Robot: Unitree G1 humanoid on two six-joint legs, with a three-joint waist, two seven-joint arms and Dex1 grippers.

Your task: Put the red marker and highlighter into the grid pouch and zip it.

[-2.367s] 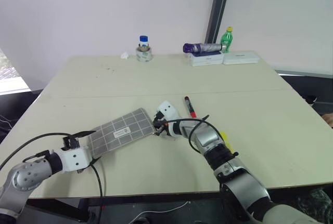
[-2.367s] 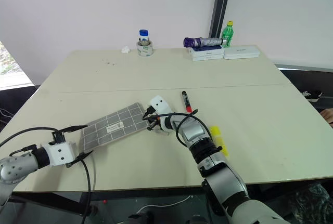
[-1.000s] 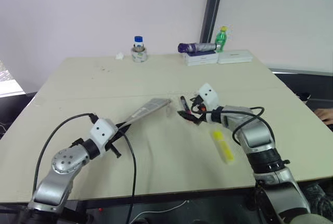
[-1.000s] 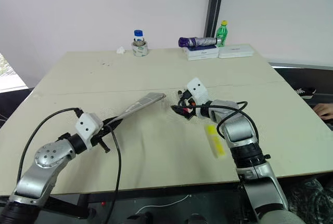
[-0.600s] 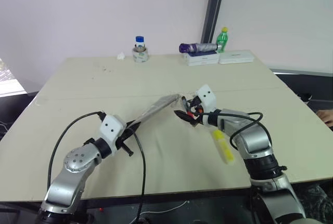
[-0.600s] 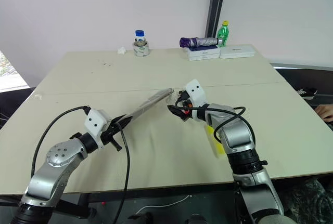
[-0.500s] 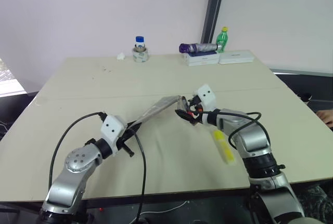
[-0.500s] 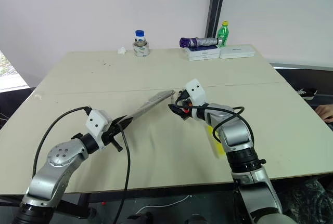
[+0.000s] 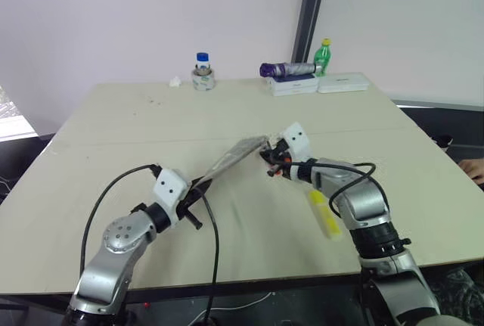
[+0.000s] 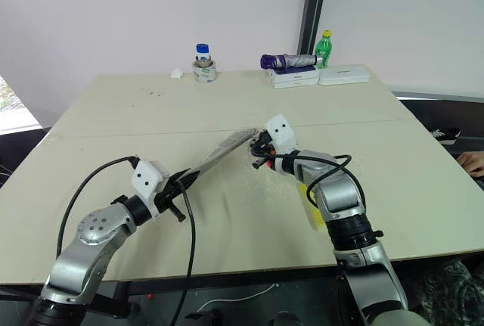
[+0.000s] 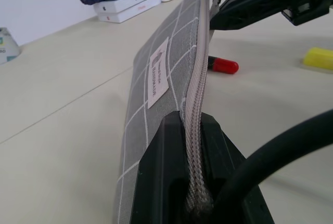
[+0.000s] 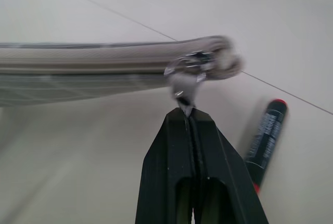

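My right gripper has the zipper pull tab, now at the pouch's far end. It will let go of it at the grid pouch's near end (image 9: pixel 206 174), beside my left gripper.
The grid pouch (image 9: pixel 234 153) is held edge-up above the table, zipper on top, closed along the stretch I can see. My left gripper (image 11: pixel 192 125) is shut on its near end. At the far end my right gripper (image 12: pixel 186 114) is shut on the pale zipper pull tab (image 12: pixel 183 86). The red marker (image 12: pixel 265 135), black with a red end, lies on the table just beyond and beneath that end. The yellow highlighter (image 9: pixel 324 212) lies on the table under my right forearm.
Along the table's far edge stand a blue-capped jar (image 9: pixel 202 71), a folded purple umbrella (image 9: pixel 283 69) on white boxes (image 9: pixel 344 82), and a green bottle (image 9: pixel 324 51). A person's hand (image 9: pixel 473 167) shows at the right edge.
My right gripper has moved left to the pouch's far end and shut on the pull tab. The left arm has carried the raised pouch slightly right.
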